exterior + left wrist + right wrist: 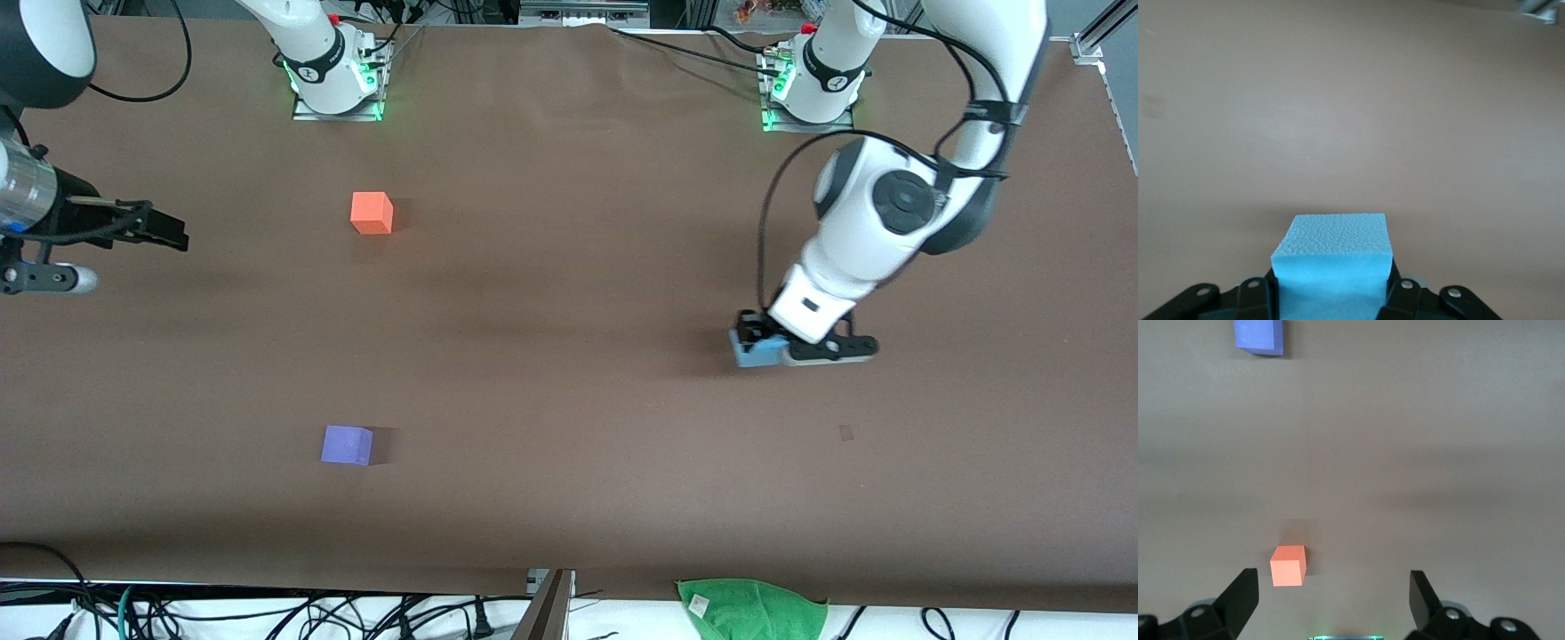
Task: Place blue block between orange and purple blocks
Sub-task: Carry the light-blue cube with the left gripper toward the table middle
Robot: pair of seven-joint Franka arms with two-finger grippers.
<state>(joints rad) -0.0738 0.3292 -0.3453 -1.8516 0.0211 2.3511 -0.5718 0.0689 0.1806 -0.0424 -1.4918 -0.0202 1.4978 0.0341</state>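
The blue block will go from my left gripper onto the bare table, about halfway over to the orange block [549,284].
My left gripper [757,340] is shut on the sky-blue block [758,352], held up well above the table toward the left arm's end. In the left wrist view the blue block [1333,257] sits between the two black fingers [1258,297] of the left gripper [1331,290]. The orange block [372,213] and the purple block [347,444] lie toward the right arm's end, the purple one nearer the front camera. My right gripper [167,231] hangs open and empty at that end, waiting. Its wrist view shows the gripper [1331,590], the orange block [1287,565] and the purple block [1259,336].
A green cloth [751,609] lies at the table's front edge. A metal post [553,604] stands at that edge near the middle. Cables run beside both arm bases at the back. A small dark mark [845,433] is on the brown table cover.
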